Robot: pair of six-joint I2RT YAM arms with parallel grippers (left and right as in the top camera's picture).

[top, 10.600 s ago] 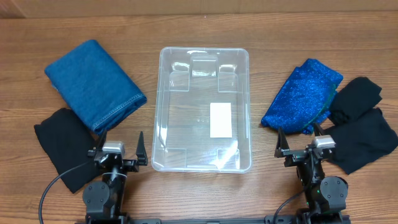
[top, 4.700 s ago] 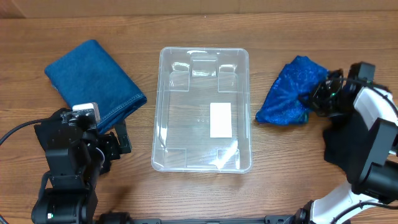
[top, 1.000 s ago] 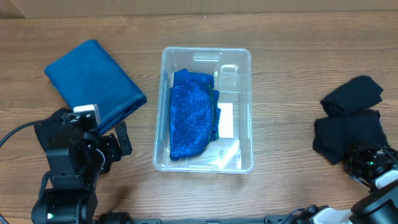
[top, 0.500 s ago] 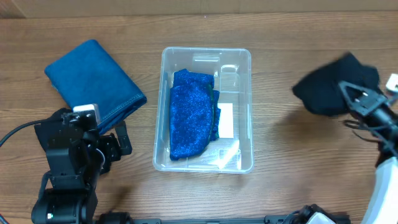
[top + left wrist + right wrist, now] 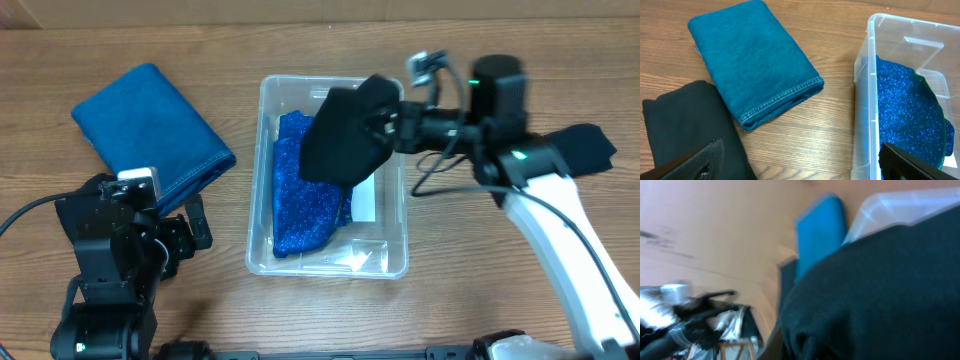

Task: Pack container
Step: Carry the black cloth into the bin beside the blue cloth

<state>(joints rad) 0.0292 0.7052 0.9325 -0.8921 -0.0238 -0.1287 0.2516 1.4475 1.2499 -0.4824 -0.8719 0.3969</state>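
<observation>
The robot's right gripper will release the black cloth in the clear container [image 5: 361, 155] next to the sparkly blue cloth. The black cloth now hangs above the container's far part.
The clear container [image 5: 262, 150] stands mid-table with a sparkly blue cloth [image 5: 300, 215] lying along its left side. My right gripper [image 5: 392, 125] is shut on a black cloth [image 5: 345, 135], which hangs above the container's far right part. In the blurred right wrist view this black cloth [image 5: 880, 290] fills the lower right of the picture and hides the fingers; a container corner [image 5: 890, 205] shows behind it. My left gripper [image 5: 800, 167] stands open over bare wood, left of the container wall [image 5: 862, 100], holding nothing.
A folded teal cloth [image 5: 150, 125] lies at the far left, and another black cloth [image 5: 685, 125] lies in front of it, under my left arm. One more black cloth [image 5: 585, 148] lies at the right, behind the right arm.
My right arm has lifted a black cloth from the right side and swung left with it to above the container. The left arm has risen.
</observation>
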